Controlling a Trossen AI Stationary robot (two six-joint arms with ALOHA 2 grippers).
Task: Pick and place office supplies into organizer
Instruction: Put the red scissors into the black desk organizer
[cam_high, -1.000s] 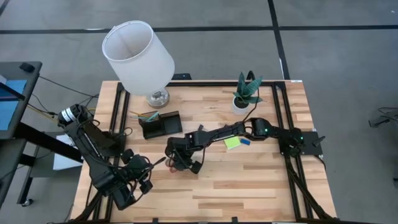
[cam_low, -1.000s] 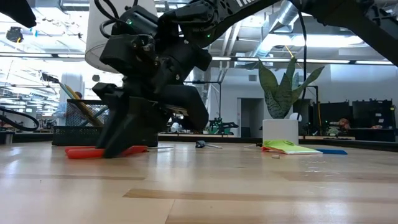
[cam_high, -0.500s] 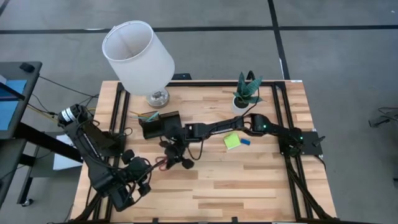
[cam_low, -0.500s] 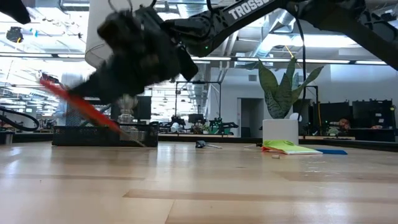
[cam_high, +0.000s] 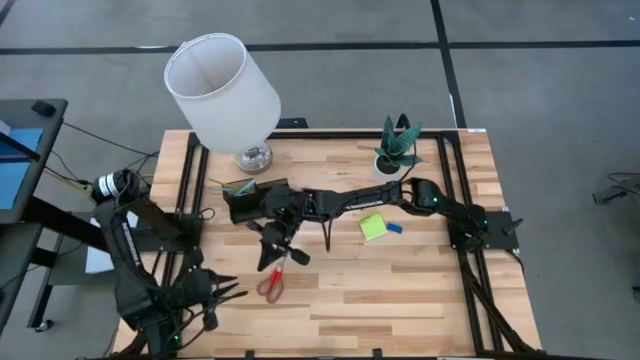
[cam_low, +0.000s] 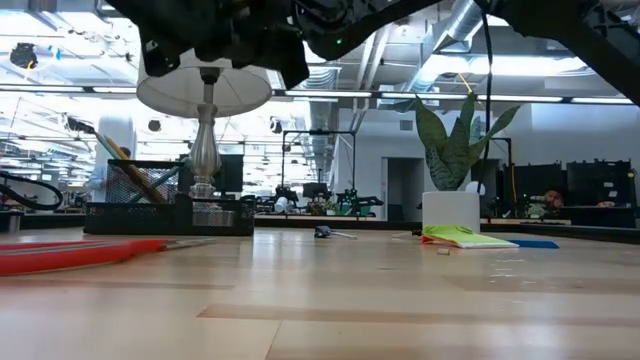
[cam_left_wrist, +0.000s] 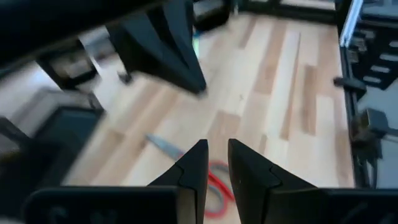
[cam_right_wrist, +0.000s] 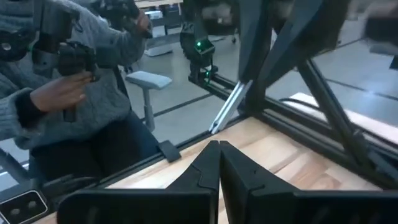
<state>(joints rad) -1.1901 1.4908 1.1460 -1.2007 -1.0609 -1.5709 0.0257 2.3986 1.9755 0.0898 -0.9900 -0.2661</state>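
The robot's left gripper needs to go to the red-handled scissors next and close on the scissors' smaller handle loop (cam_high: 263, 288) (cam_left_wrist: 213, 210), the one closer to that gripper.
The red-handled scissors (cam_high: 271, 281) lie flat on the wooden table in front of the organizer, handles toward the near edge. They also show in the low view (cam_low: 80, 255) and under my left fingers (cam_left_wrist: 214, 186). My right gripper (cam_high: 272, 252) hovers above them, shut and holding nothing (cam_right_wrist: 219, 149); in the low view it is high off the table (cam_low: 220, 40). My left gripper (cam_high: 232, 290), near the near-left corner, points at the scissors with a narrow gap between its fingers (cam_left_wrist: 217, 158). The black organizer (cam_high: 258, 200) sits by the lamp base with pens in it.
A white-shaded lamp (cam_high: 220, 90) stands at the far left and a potted plant (cam_high: 395, 150) at the far edge. The lime sticky-note pad (cam_high: 373, 227) and blue eraser (cam_high: 395, 227) lie right of centre. A person (cam_right_wrist: 68, 93) sits beyond the table's near edge.
My right gripper raised the scissors off the table, tilted, and swung them toward the organizer. They came out of its fingers and now lie flat on the table, closer to the near edge. The gripper rose. My left arm drew back toward the near-left corner.
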